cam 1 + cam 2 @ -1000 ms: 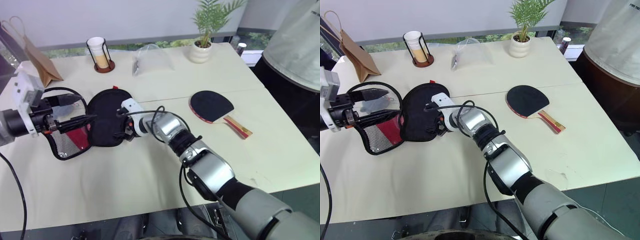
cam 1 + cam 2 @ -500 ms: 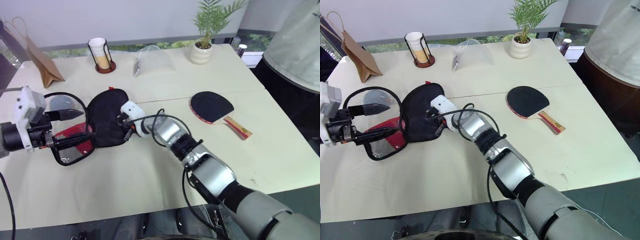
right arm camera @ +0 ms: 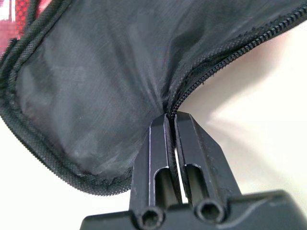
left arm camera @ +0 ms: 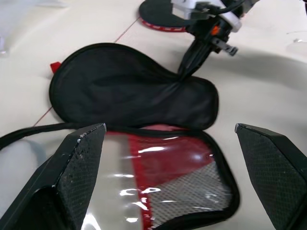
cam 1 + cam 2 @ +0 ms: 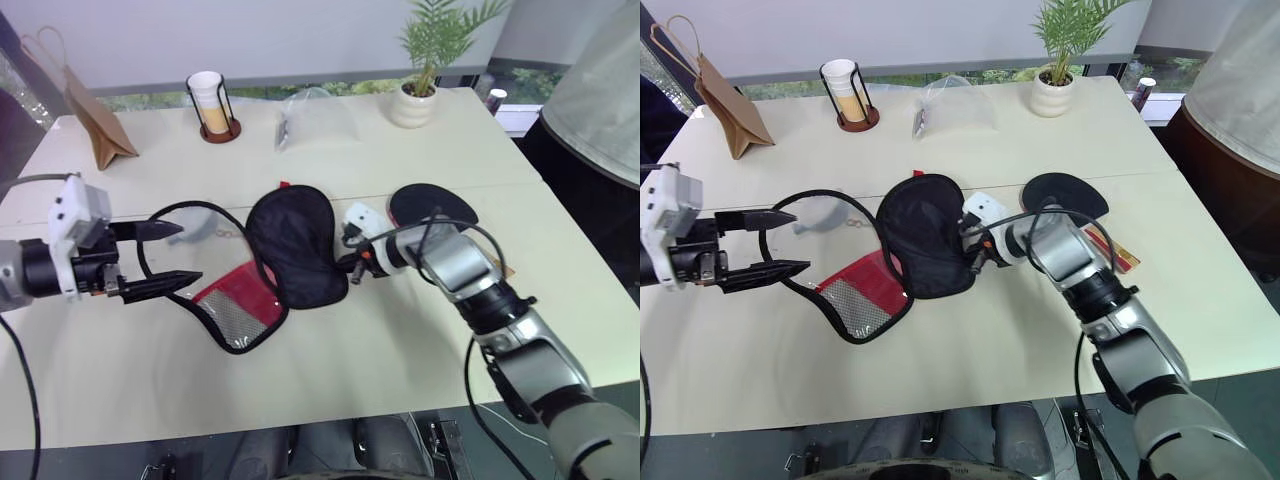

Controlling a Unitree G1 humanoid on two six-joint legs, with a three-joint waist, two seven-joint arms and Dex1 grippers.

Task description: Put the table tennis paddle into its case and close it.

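Note:
My right gripper is to let go of the case's black flap, now spread out at mid-table. Next, I leave it on the table (image 5: 333, 247) (image 3: 187, 76) next to the table tennis paddle.
The case (image 5: 298, 243) lies open at mid-table, its black flap spread out and its clear half (image 5: 236, 305) nearer the front edge. My right gripper (image 5: 350, 271) is shut on the flap's zipped edge (image 3: 192, 81), pinching the fabric. The table tennis paddle (image 5: 436, 204) lies flat just behind my right forearm, which hides only part of its handle. My left gripper (image 5: 190, 252) hovers open to the left of the case, with nothing between its fingers (image 4: 81, 163). The left wrist view shows the case (image 4: 129, 91) ahead and the right gripper (image 4: 188, 71) gripping it.
A brown paper bag (image 5: 92, 125), a cup in a wire holder (image 5: 211, 104), a clear plastic bag (image 5: 315, 118) and a potted plant (image 5: 425, 85) line the far side. A person (image 5: 605, 100) stands at the right. A black rim (image 5: 190, 210) loops around the case's clear half.
My right gripper shut on the case's flap and dragged the case to the right, close to the paddle. The case's two halves now lie spread apart. The left gripper stayed open.

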